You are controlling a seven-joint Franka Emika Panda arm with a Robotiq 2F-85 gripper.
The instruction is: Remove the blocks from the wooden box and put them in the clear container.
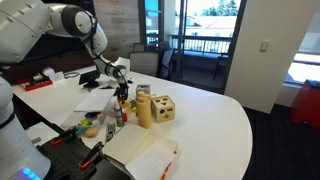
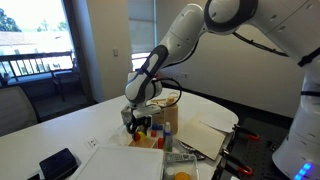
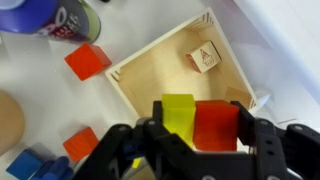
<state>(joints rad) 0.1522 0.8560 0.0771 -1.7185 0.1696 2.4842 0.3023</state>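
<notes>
Next, I release the yellow block among the blocks in the clear container (image 1: 88,127) near the white table's edge.
My gripper (image 3: 200,128) is shut on a yellow block (image 3: 177,112) and a red block (image 3: 216,122), held side by side between the fingers. They hang above the near edge of the open wooden box (image 3: 150,80), seen from above in the wrist view. A small wooden block with a picture (image 3: 203,58) lies inside the box. In an exterior view the wooden box (image 1: 163,108) stands on the white table with the gripper (image 1: 121,88) just above it. The gripper also shows in an exterior view (image 2: 140,118). I can make out the clear container's walls in an exterior view.
A red block (image 3: 88,60), an orange-red block (image 3: 80,143) and a blue block (image 3: 25,165) lie outside the box. A blue-and-white bottle (image 3: 55,18) and a tan bottle (image 3: 6,120) are close. A taller wooden upright piece (image 1: 143,108) and papers (image 1: 140,150) are on the table.
</notes>
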